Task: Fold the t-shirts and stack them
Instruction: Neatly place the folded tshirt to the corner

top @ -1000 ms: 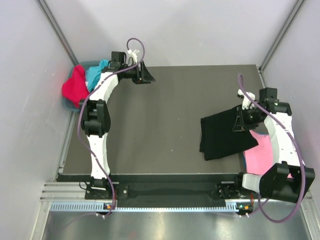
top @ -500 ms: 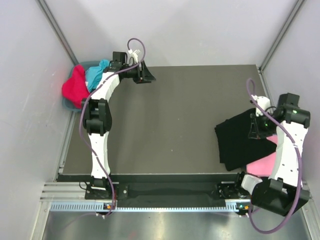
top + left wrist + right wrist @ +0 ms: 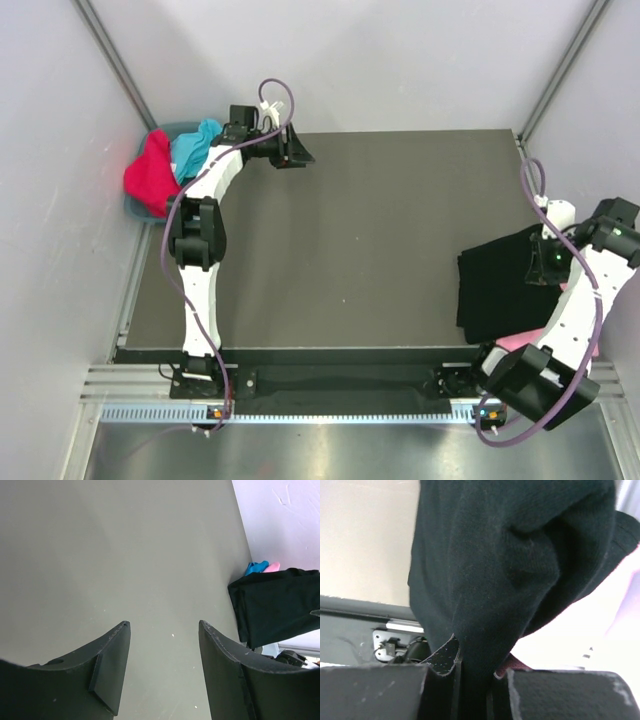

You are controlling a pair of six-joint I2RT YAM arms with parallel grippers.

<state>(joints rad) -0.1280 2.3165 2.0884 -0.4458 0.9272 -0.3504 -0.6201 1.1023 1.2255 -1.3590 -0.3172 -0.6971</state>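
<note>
My right gripper is going to let go of the black t-shirt so that it lands squarely on top of the pink t-shirt (image 3: 539, 296).
A folded black t-shirt (image 3: 498, 285) lies at the table's right edge, with my right gripper (image 3: 545, 265) shut on its right side. In the right wrist view the black cloth (image 3: 510, 555) is pinched between the jaws of that gripper (image 3: 475, 655). The black shirt mostly covers the pink t-shirt (image 3: 514, 341), of which only a corner shows below it. The red t-shirt (image 3: 148, 172) and the turquoise one (image 3: 192, 145) sit bunched in a bin at the back left. My left gripper (image 3: 295, 152) hovers open and empty at the back left, and its wrist view shows this gripper (image 3: 162, 625) over bare table, with the black shirt (image 3: 275, 605) far off.
A grey-blue bin (image 3: 135, 208) stands off the table's back left corner against the wall. White walls close in on both sides. The dark table top (image 3: 350, 240) spans the middle, with a metal rail along its near edge.
My right gripper has dragged the black t-shirt to the right and nearer, over most of the pink one. The left arm has barely moved.
</note>
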